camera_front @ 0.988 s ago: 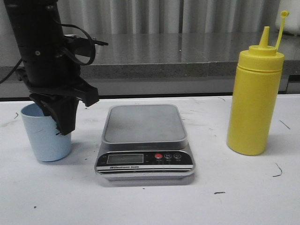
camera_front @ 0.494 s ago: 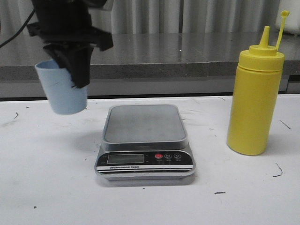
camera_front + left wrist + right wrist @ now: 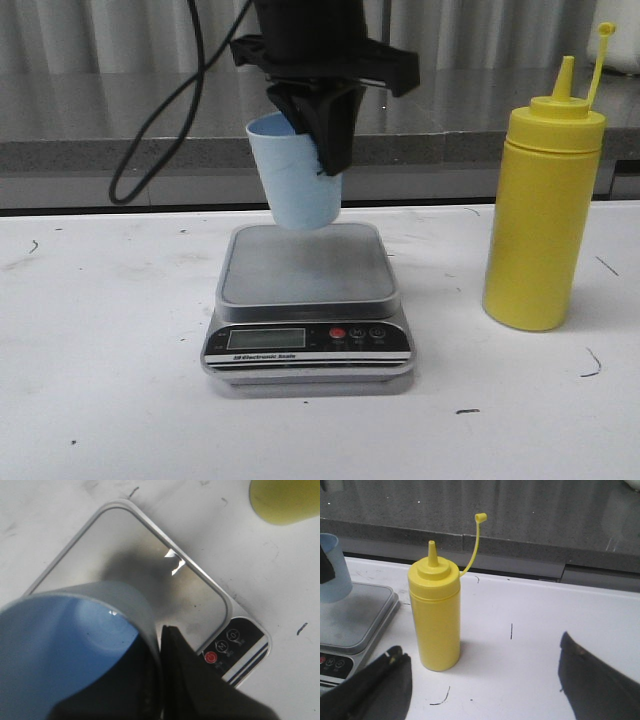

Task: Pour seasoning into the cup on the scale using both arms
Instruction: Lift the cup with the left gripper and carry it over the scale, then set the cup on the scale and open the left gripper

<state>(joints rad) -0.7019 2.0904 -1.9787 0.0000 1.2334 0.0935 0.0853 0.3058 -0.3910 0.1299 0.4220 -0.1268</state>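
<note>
My left gripper is going to set the light blue cup, now tilted just above the scale's back, upright on the middle of the scale's steel platform (image 3: pixel 308 259), and I should release the cup there.
My left gripper (image 3: pixel 318 140) is shut on the rim of the light blue cup (image 3: pixel 295 185), one finger inside and one outside, and holds it tilted in the air just above the back of the scale (image 3: pixel 308 265). The left wrist view shows the cup (image 3: pixel 65 640) over the steel platform (image 3: pixel 125 555), with the red button (image 3: pixel 210 657) beyond. The yellow seasoning bottle (image 3: pixel 543 215) stands upright on the table at the right, its cap off on its tether. My right gripper (image 3: pixel 480 670) is open and empty, well above the table in front of the bottle (image 3: pixel 435 615).
A grey stone ledge (image 3: pixel 450 115) runs along the back of the white table. The left arm's black cable (image 3: pixel 160 120) hangs in a loop at the back left. Small dark marks dot the table (image 3: pixel 590 365).
My left gripper has lifted the cup off the table at the far left and carried it right, to above the scale. The bottle has not moved.
</note>
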